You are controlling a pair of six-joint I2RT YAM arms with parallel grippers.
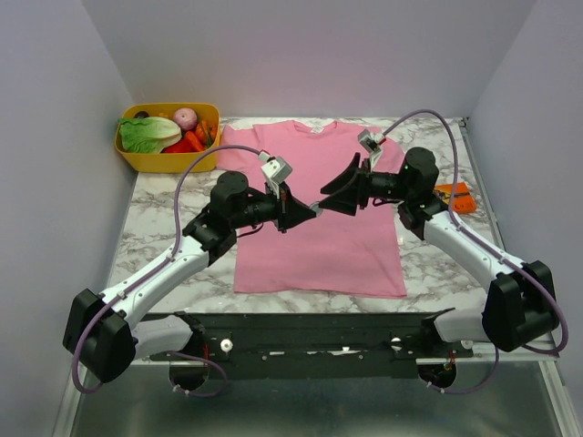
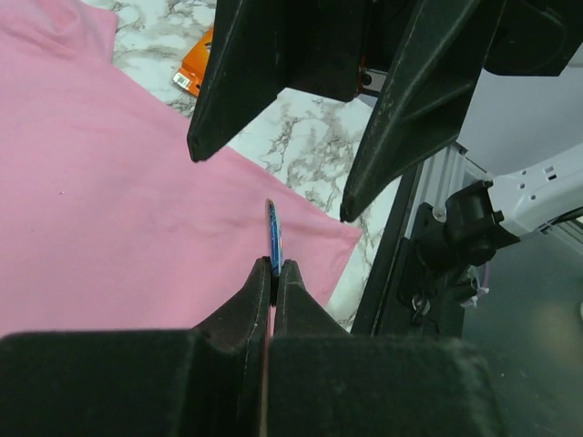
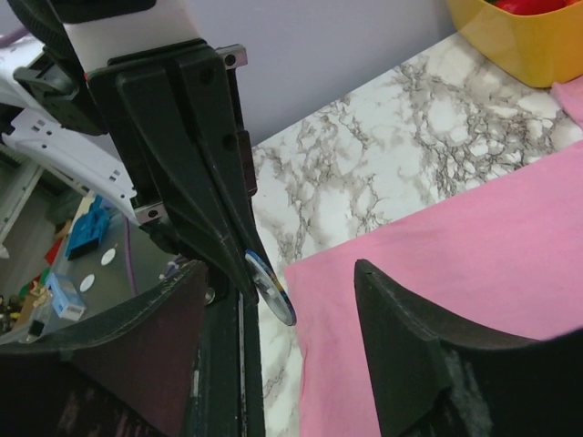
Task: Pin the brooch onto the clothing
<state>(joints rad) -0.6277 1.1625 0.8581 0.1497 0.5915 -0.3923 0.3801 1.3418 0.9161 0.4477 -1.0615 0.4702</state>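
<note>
My right gripper needs to take the brooch's exposed rim (image 2: 272, 218) because my left gripper's fingers cover much of the brooch, and then my left gripper needs to open and pinch the brooch's edge.
The clothing (image 1: 319, 250), a pink T-shirt, lies flat on the marble table. Above its middle my two grippers meet tip to tip. My left gripper (image 2: 274, 266) is shut on the brooch (image 2: 274, 238), a tiny thin disc seen edge-on with a bluish rim that sticks out past the fingertips. In the right wrist view the brooch (image 3: 271, 287) shows as a small disc at the left gripper's tip. My right gripper (image 3: 281, 269) is open, with one finger on either side of the brooch and neither touching it. The shirt (image 2: 109, 200) lies below both.
A yellow bin (image 1: 167, 157) of vegetables stands at the back left corner. A small orange object (image 1: 455, 197) lies on the marble table (image 1: 155, 237) right of the shirt. Grey walls close in the sides and back.
</note>
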